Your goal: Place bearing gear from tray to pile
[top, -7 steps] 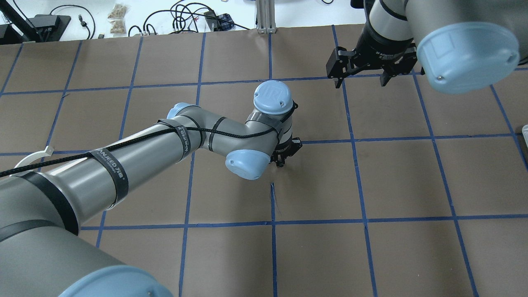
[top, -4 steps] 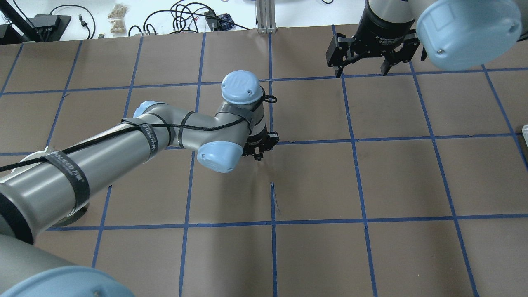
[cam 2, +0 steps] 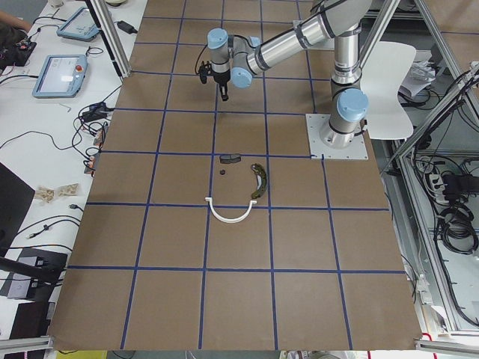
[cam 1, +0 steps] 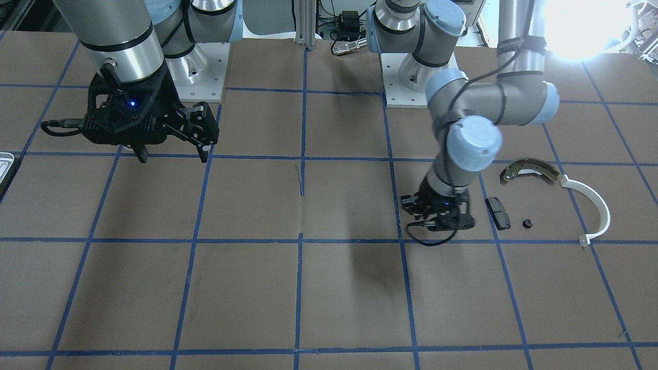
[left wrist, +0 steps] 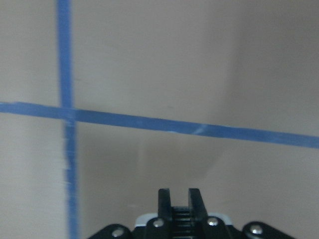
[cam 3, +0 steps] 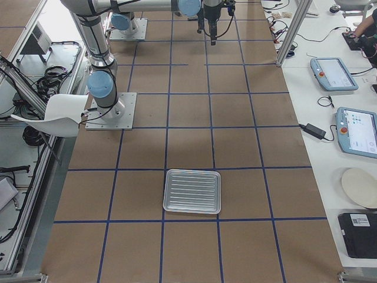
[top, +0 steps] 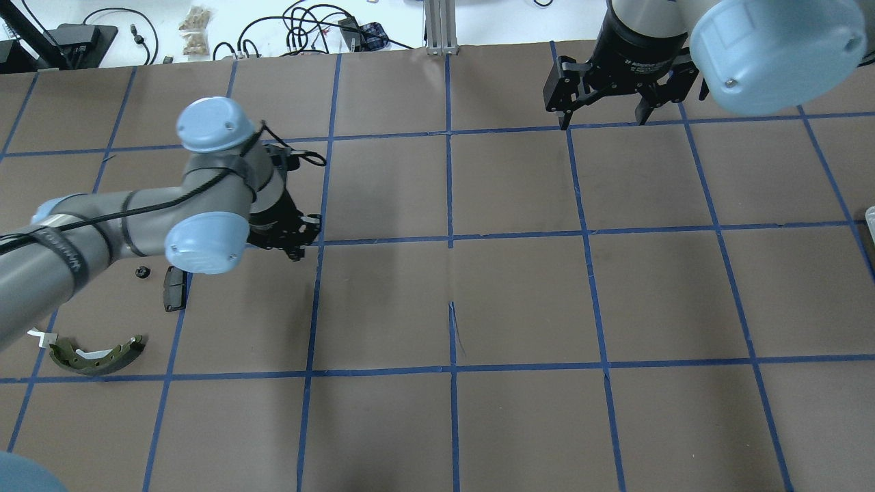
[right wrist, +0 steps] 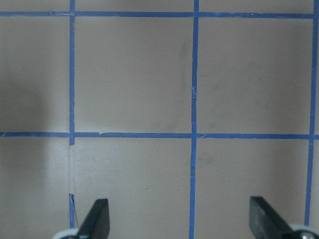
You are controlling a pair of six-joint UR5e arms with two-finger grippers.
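Observation:
Next, my left gripper lets go of the bearing gear between the tiny black round piece and the white arc point(cam 1: 544, 225).
My left gripper point(top: 295, 251) is shut on a small dark ridged piece, the bearing gear point(left wrist: 180, 215), seen between its closed fingers in the left wrist view. It hangs low over the brown paper, just right of the pile: a black pad point(top: 174, 287), a tiny black round piece point(top: 142, 272), a brass-grey brake shoe point(top: 96, 355) and a white arc point(cam 1: 596, 205). My right gripper point(top: 601, 123) is open and empty at the table's far side. The silvery tray point(cam 3: 192, 173) lies at the table's right end, and nothing shows in it.
The table is brown paper with a blue tape grid. The tray's edge shows at the overhead view's right border point(top: 871, 219). Cables and small devices lie beyond the far edge point(top: 307, 31). The arms' base plates point(cam 1: 198, 77) stand at the robot's side.
My left arm has swung left from the table's middle to beside the pile, its gripper still shut. The right gripper drew back slightly toward the far edge and stays open.

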